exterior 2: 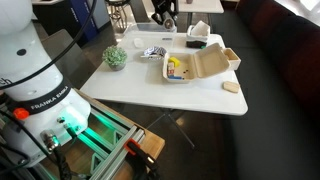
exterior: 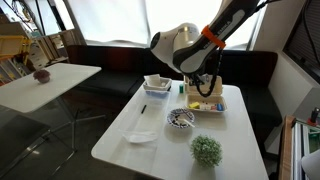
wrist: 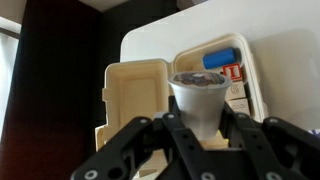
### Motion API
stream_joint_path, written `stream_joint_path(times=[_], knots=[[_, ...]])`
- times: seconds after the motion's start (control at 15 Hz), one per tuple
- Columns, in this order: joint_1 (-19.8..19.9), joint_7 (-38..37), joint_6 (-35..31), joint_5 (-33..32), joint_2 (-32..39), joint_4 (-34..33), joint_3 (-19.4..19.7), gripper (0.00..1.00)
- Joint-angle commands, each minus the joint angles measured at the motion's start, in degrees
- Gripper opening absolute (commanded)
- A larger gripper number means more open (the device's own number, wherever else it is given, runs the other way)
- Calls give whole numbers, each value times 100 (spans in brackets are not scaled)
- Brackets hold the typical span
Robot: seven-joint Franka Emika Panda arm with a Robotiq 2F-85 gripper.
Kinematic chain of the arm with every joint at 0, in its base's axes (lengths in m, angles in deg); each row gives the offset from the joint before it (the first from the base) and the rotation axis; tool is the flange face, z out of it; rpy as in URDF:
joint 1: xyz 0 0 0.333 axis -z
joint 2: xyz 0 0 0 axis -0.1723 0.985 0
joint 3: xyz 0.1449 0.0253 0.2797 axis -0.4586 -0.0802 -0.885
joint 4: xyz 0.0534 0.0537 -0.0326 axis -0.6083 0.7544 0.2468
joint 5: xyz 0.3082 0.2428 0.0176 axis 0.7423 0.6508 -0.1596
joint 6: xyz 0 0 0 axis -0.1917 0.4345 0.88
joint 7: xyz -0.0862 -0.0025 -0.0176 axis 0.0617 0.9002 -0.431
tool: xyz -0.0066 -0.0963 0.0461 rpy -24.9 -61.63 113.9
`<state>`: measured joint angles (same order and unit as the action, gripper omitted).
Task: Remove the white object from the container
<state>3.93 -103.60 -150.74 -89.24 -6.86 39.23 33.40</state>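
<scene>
The white cup, held tipped on its side above the beige tray now, will be let go by my gripper in the beige tray (exterior: 196, 98), between the yellow block and the open lid.
My gripper (wrist: 200, 122) is shut on a white cup (wrist: 198, 95) with a dark top and holds it tipped on its side above the beige tray (wrist: 135, 95). In an exterior view the gripper (exterior: 196, 88) hangs over that tray (exterior: 205, 106) at the far right of the white table. The low translucent bin (exterior: 140, 137) lies apart from it at the left of the table, and a black pen and a white cloth lie inside it. In the exterior view from behind the robot base, the gripper (exterior 2: 171, 23) is small and dark above the table's far side.
The beige tray (exterior 2: 195, 65) holds lettered blocks and a blue cylinder. A small white square tub (exterior: 157, 84) stands at the far left, with a patterned bowl (exterior: 180, 118) mid-table. A green plant (exterior: 207, 150) sits near the front edge. A side table (exterior: 45, 82) stands off to the left.
</scene>
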Motion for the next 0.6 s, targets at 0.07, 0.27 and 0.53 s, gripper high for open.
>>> stream_joint_path(times=[0.07,0.27,0.53], knots=[[223,-81,-528,-30,621,-230,88,14],[209,-14,-462,-16,531,-142,97,39],[216,-14,-465,-14,588,-223,101,39]])
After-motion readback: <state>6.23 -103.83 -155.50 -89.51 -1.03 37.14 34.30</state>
